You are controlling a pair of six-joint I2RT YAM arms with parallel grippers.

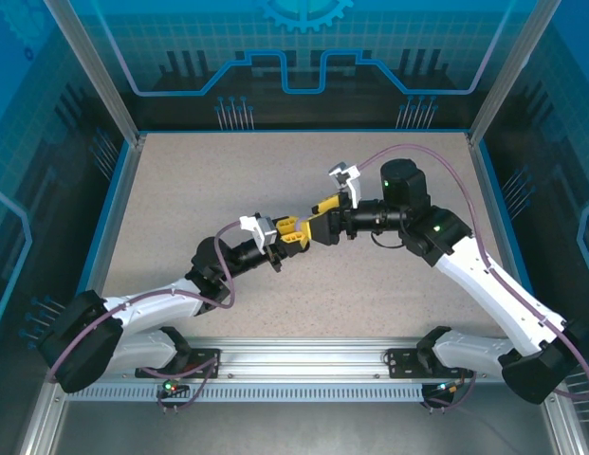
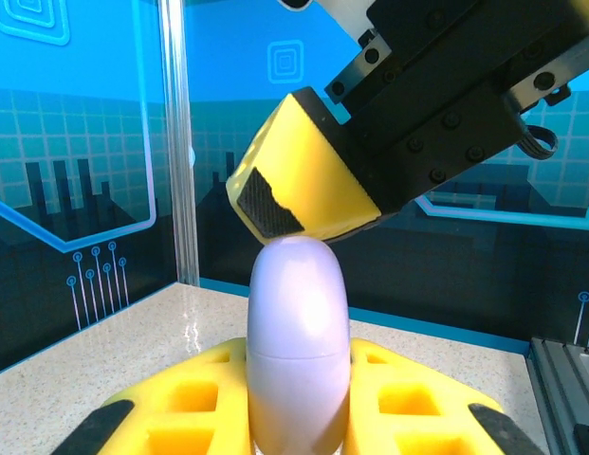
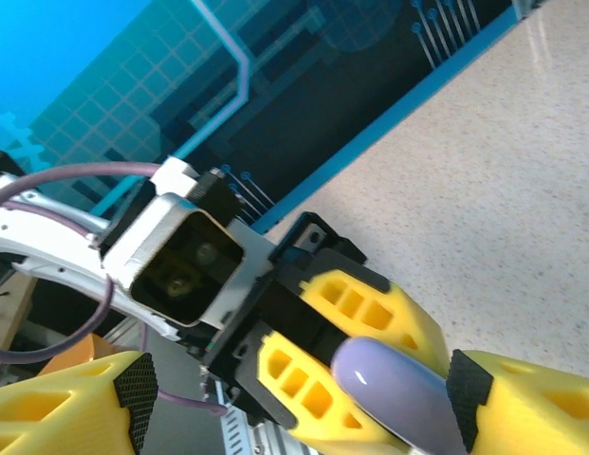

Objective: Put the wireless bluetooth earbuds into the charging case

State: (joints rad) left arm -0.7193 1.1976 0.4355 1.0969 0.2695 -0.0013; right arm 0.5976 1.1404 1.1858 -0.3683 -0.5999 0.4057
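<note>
The lavender charging case, now held above the table's middle, will be put down by my left gripper on the speckled beige table (image 1: pixel 270 257), under that gripper's own black wrist.
A lavender charging case (image 2: pixel 299 351), oval from this edge-on angle, has a thin seam across it and its lid down. My left gripper (image 2: pixel 299 422) is shut on it, a yellow finger pressed to each side, holding it above the table's middle (image 1: pixel 292 237). My right gripper (image 1: pixel 318 230) meets it from the right, open. One of its yellow fingers (image 2: pixel 308 190) rests against the case's top end. In the right wrist view the case (image 3: pixel 408 393) lies next to the right-hand pad (image 3: pixel 462 396), and the other pad (image 3: pixel 135 393) stands far off. The earbuds are out of view.
The speckled beige table (image 1: pixel 228 180) is ringed by a blue rim and patterned blue and dark walls with metal posts (image 2: pixel 175 142). A metal rail (image 1: pixel 303 365) carrying both arm bases runs along the near edge.
</note>
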